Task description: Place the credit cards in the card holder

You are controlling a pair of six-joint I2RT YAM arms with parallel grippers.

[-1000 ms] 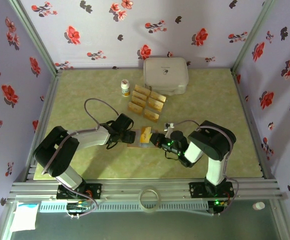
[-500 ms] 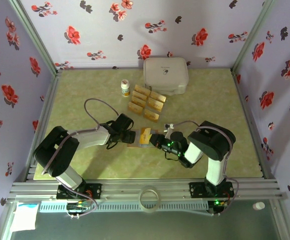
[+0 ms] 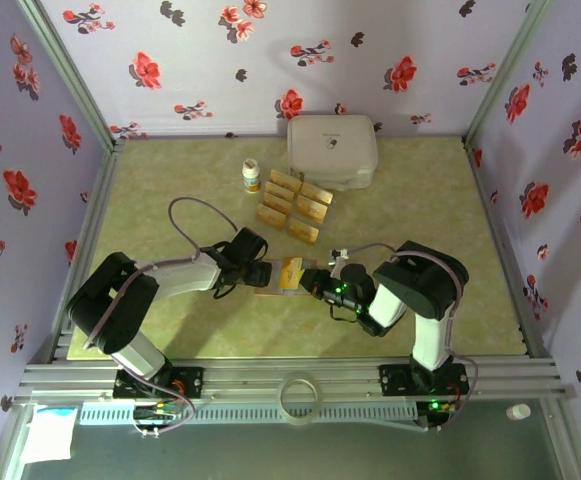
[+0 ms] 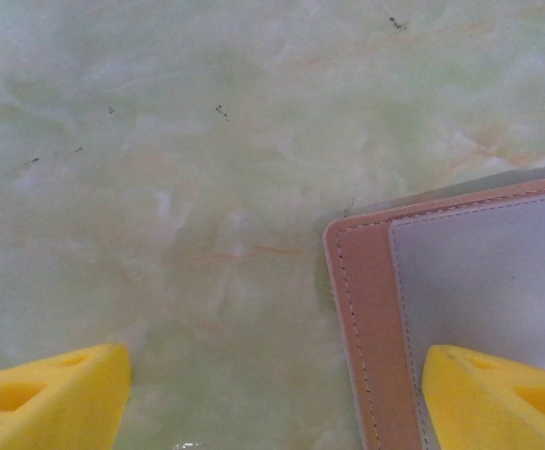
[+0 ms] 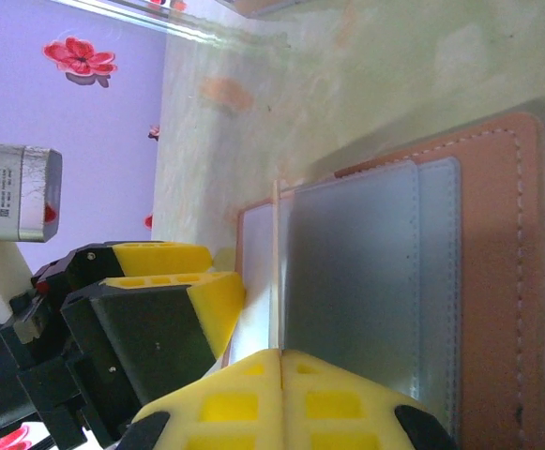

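The robot's right gripper needs to release the gold credit card in the card holder's grey pocket [image 3: 286,276] [image 5: 270,286] next to the left gripper.
The card holder [image 3: 273,277] lies open on the table, pinkish-tan with grey pockets [image 5: 356,281]. My right gripper [image 5: 281,361] is shut on one gold credit card [image 3: 292,270], which shows edge-on as a thin line [image 5: 277,272] at the lip of a grey pocket. My left gripper [image 4: 272,403] is open and straddles the holder's left corner [image 4: 366,309]. One yellow finger [image 4: 502,394] rests over the grey pocket and the other [image 4: 47,398] is over bare table. Several more credit cards [image 3: 295,205] lie in a group farther back.
A large white rounded box [image 3: 332,150] stands at the back of the table. A small white bottle [image 3: 251,176] is left of the loose cards. Flowered walls close in the left, right and back sides.
My right gripper has edged slightly to the left with the card. The left gripper and the card holder have stayed in place.
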